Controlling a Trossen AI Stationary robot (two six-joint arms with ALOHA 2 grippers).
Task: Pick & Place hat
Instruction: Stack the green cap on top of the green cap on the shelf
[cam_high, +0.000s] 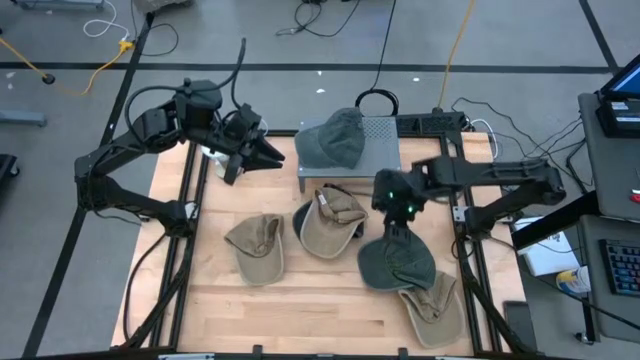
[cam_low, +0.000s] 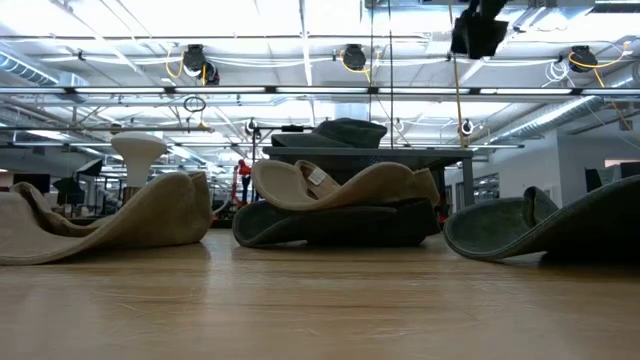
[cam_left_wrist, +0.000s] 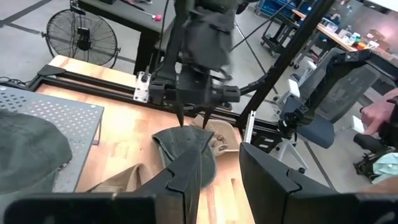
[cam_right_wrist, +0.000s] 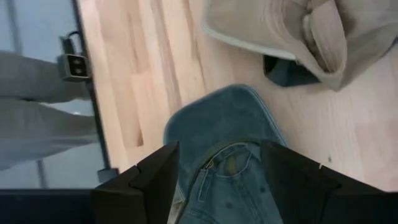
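The dark grey-green hat is next for my right gripper, which should go down to it and grab the hat's brim by its side edge.
A dark grey-green hat (cam_high: 397, 262) lies on the wooden table at the right, crown side down; it also shows in the low view (cam_low: 540, 225) and the right wrist view (cam_right_wrist: 217, 124). My right gripper (cam_high: 396, 226) hangs open above it, pointing steeply down, its fingers (cam_right_wrist: 149, 180) wide apart over the hat and clear of it. In the low view it stands high over the table (cam_low: 478, 30). My left gripper (cam_high: 272, 157) waits open and raised at the far left, with nothing between its fingers (cam_left_wrist: 186, 180).
Another dark hat (cam_high: 333, 138) rests on a perforated grey stand (cam_high: 380, 150) at the far middle. A tan hat (cam_high: 257, 245) lies left of centre, one (cam_high: 335, 210) rests on a dark hat at centre, and one (cam_high: 432, 305) lies near right.
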